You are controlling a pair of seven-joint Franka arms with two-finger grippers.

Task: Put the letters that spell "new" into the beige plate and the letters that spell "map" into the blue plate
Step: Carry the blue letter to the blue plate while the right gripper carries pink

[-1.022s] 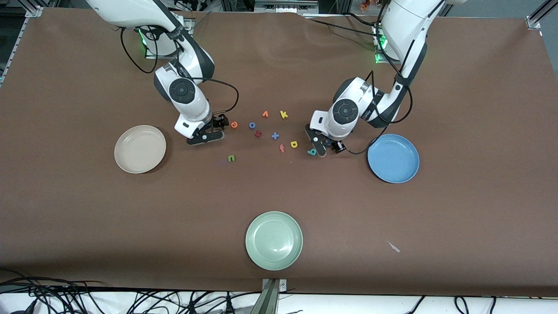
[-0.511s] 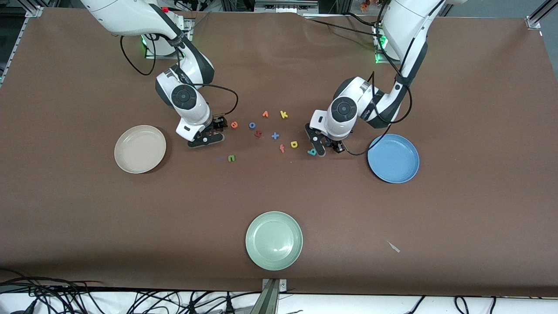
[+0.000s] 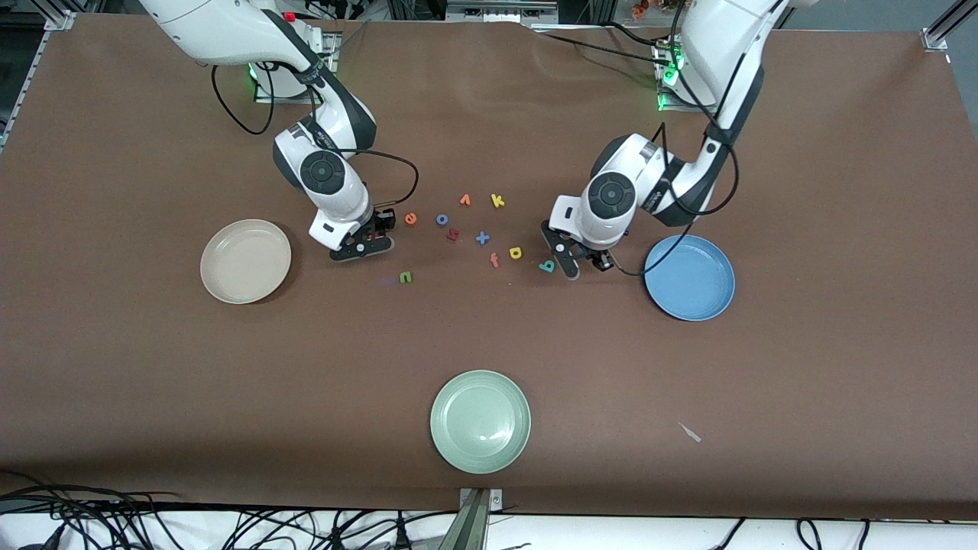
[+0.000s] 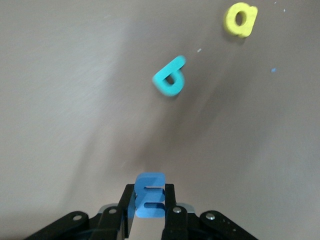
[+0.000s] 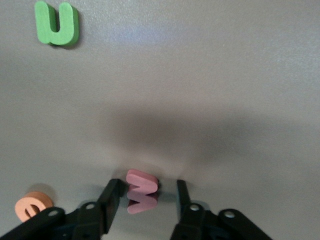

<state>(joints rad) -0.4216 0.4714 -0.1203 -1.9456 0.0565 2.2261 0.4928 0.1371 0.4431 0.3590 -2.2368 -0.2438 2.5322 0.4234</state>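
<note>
Next, my left gripper lets go of the blue m inside the blue plate [image 3: 682,298], on the blue plate's side toward the pale green plate.
My left gripper [image 4: 150,193] is shut on the blue m [image 4: 150,201], low over the table beside the blue plate [image 3: 690,277]. The teal p [image 4: 170,77] and the yellow a lie close by on the table. My right gripper [image 5: 147,189] stands open around the salmon-pink w [image 5: 142,183], one finger close to it and the other a gap away. It is beside the beige plate [image 3: 246,261]. The green n [image 5: 57,24] lies nearer the front camera than the orange e [image 5: 33,206]. All three plates hold nothing.
Between the two grippers lie the blue o [image 3: 442,220], orange v [image 3: 464,200], yellow k [image 3: 497,201], blue x [image 3: 482,238], red f [image 3: 494,260] and a dark red letter [image 3: 452,235]. A pale green plate [image 3: 480,421] sits near the front edge.
My left gripper closed on the blue m and shifted slightly toward the blue plate. My right gripper's fingers narrowed around the w.
</note>
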